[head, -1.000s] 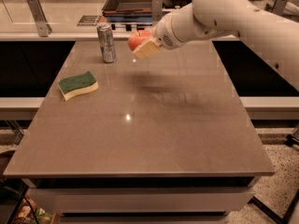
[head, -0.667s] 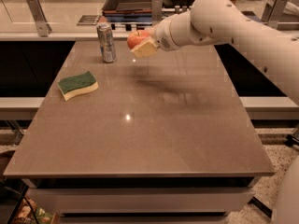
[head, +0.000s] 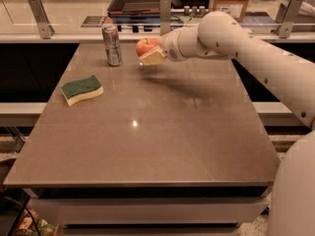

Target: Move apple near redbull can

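Next, my gripper lets go of the apple on the brown table (head: 135, 61) right up against the redbull can, on the side by my arm.
The red-orange apple (head: 144, 46) is held in my gripper (head: 149, 52), which reaches in from the right on the white arm. The cream-coloured fingers (head: 153, 58) are shut around the apple, holding it a little above the brown table (head: 157, 132) near its far edge. The redbull can (head: 112, 45), slim and silver-grey with bluish markings, stands upright at the far left part of the table. The apple hangs a short way to the right of the can, not touching it.
A green and yellow sponge (head: 81, 89) lies on the left side of the table. Behind the table runs a counter with metal posts (head: 40, 16) and a dark tray (head: 140, 1). My white arm (head: 256, 58) crosses the right side.
The arm has lowered the apple almost straight down, no closer to the can. The can and the sponge have not moved.
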